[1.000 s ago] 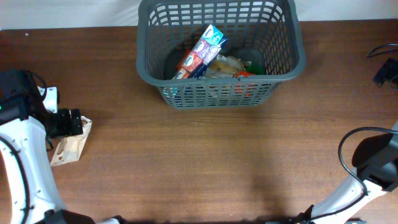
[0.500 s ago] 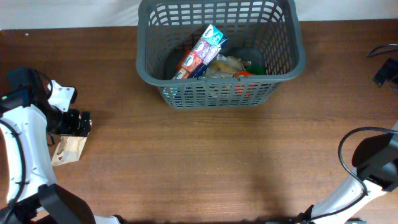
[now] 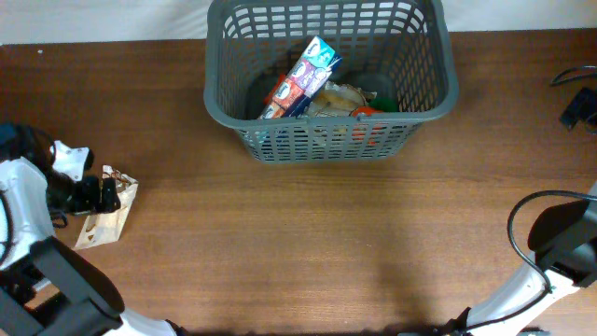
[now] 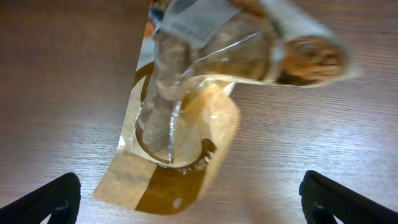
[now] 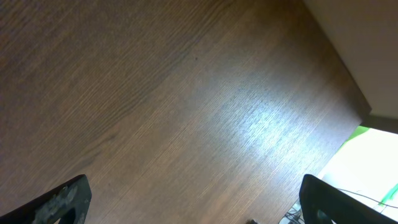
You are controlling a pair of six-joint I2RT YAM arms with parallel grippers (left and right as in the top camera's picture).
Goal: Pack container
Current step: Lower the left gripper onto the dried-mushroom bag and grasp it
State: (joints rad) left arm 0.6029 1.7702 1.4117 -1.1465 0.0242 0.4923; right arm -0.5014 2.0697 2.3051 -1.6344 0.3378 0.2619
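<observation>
Next, my left gripper grips the tan dried-mushroom bag across its clear window (image 3: 111, 208) (image 4: 169, 87), under the white label.
The dark grey container (image 3: 424, 89) stands at the back middle of the table, with a blue and red carton (image 3: 300, 77) and other packets inside. A tan snack pouch with a clear window (image 3: 104, 217) lies flat on the table at the far left. It also fills the left wrist view (image 4: 180, 130). My left gripper (image 3: 93, 198) hovers right over that pouch, fingers spread wide (image 4: 186, 202) and empty. My right gripper (image 5: 193, 199) is open over bare wood, holding nothing. Its arm (image 3: 560, 243) and dark fingertips show in the overhead view at the right edge.
A dark cable and the right gripper's fingertips show at the table's right edge. The brown table (image 3: 326, 243) stretches between the pouch and the right arm. A white wall and a green thing (image 5: 367, 162) show beyond the table's edge in the right wrist view.
My left gripper has come down closer to the pouch. The pouch, the container and the right arm have not moved.
</observation>
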